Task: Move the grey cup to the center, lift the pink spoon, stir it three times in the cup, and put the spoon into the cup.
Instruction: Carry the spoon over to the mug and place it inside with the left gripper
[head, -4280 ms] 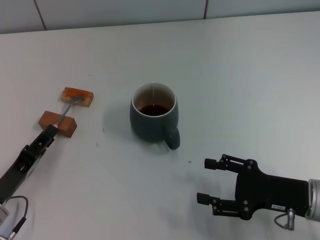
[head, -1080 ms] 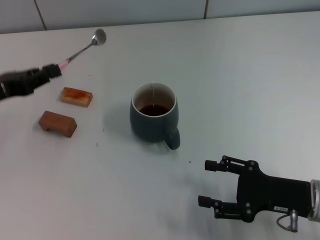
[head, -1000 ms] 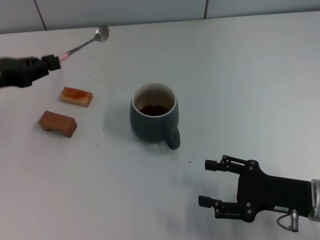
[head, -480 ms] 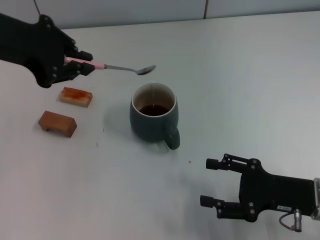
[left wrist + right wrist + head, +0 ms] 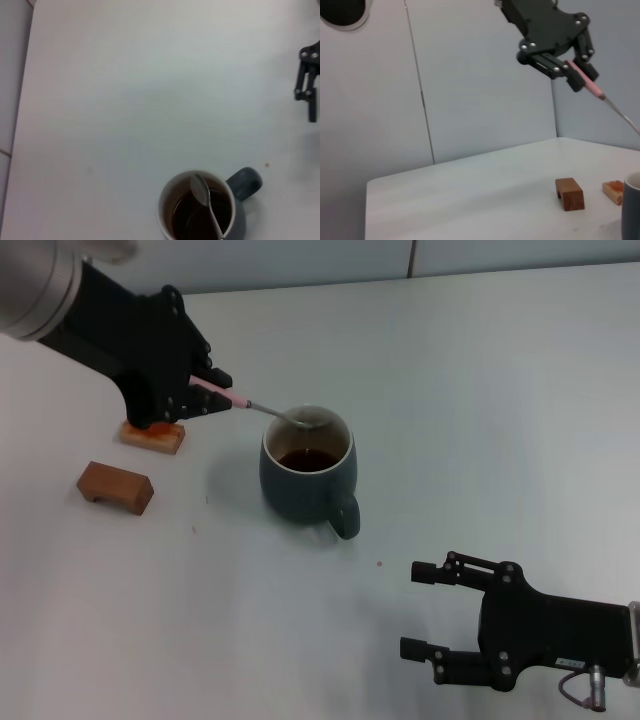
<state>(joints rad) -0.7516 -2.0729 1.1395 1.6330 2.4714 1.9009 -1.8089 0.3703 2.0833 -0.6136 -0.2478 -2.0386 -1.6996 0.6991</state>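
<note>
Next, my left gripper releases the pink spoon in the grey cup's dark liquid (image 5: 300,437) (image 5: 207,216), with the spoon's handle leaning toward the brown blocks.
The grey cup (image 5: 308,477) stands mid-table with dark liquid inside and its handle toward my right arm; it also shows from above as the cup (image 5: 200,210). My left gripper (image 5: 210,390) hovers left of the cup, shut on the pink spoon (image 5: 260,407) by its pink handle. The spoon slants down to the right, and its metal bowl (image 5: 199,190) hangs over the cup's mouth just above the liquid. In the right wrist view the left gripper (image 5: 577,75) holds the spoon (image 5: 600,97) high above the table. My right gripper (image 5: 425,608) rests open near the table's front right.
Two brown blocks lie left of the cup: one (image 5: 116,487) nearer the front, the other (image 5: 153,435) partly under my left gripper. A grey tiled wall runs behind the table's far edge.
My left gripper has carried the spoon right and up from the far left, turning it. Its bowl now sits over the cup's mouth. The right arm has hardly moved.
</note>
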